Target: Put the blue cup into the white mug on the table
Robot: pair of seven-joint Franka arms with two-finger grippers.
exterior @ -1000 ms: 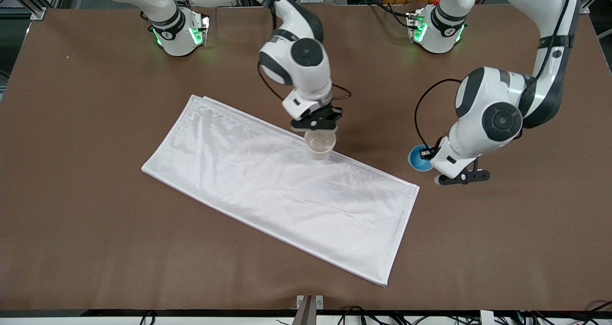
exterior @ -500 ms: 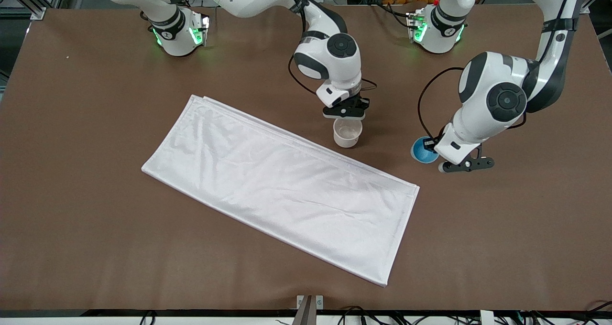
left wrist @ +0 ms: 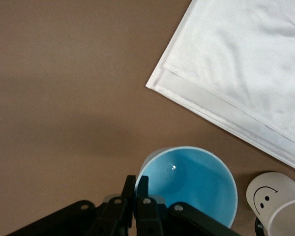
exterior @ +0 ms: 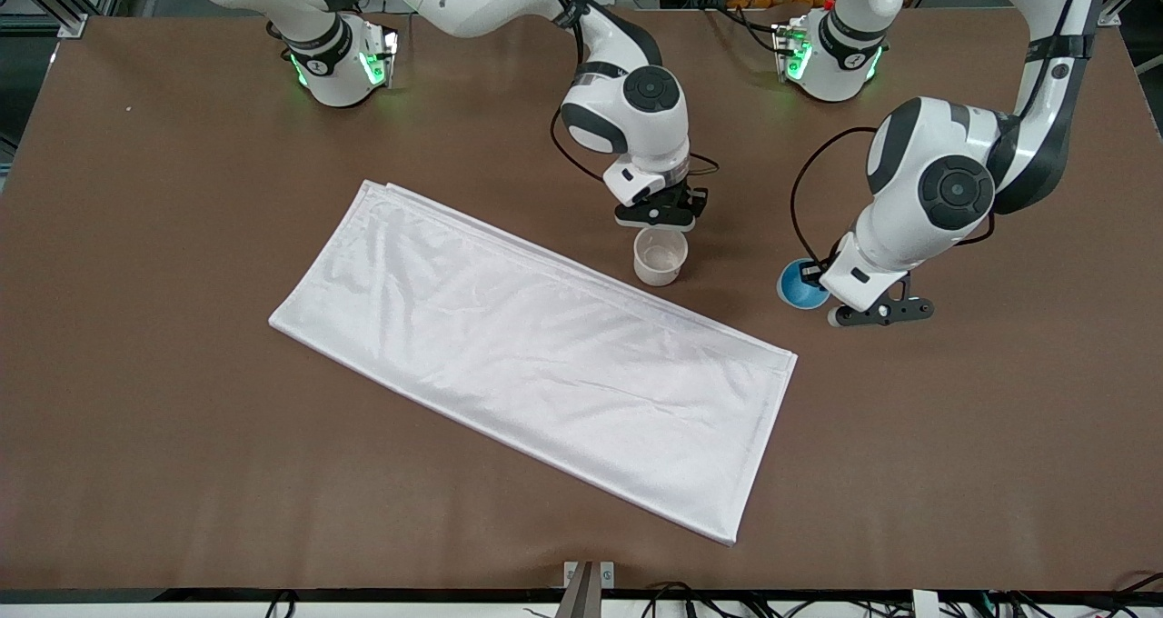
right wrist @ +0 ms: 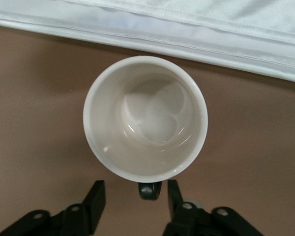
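The robot's left gripper will release the blue cup inside the upright white mug (exterior: 660, 252) (left wrist: 293, 220), just off the edge of the white cloth.
The white mug (exterior: 661, 256) stands upright on the brown table (exterior: 182, 236), just off the white cloth's edge. It fills the right wrist view (right wrist: 145, 118), its black handle (right wrist: 150, 190) between the spread jaws without touching them. My right gripper (exterior: 661, 216) (right wrist: 135, 196) is open just above the handle. My left gripper (exterior: 815, 284) (left wrist: 136, 184) is shut on the rim of the blue cup (exterior: 800, 284) (left wrist: 191, 182). It holds the cup upright over bare table, beside the mug toward the left arm's end. The mug also shows in the left wrist view (left wrist: 278, 201).
A large white cloth (exterior: 536, 354) lies flat across the middle of the table, nearer to the front camera than the mug. Its corner shows in the left wrist view (left wrist: 246, 64) and its edge in the right wrist view (right wrist: 187, 29).
My right gripper carried the mug off the cloth's edge toward the left arm's end, set it on the bare table and opened. My left gripper shifted slightly with the blue cup.
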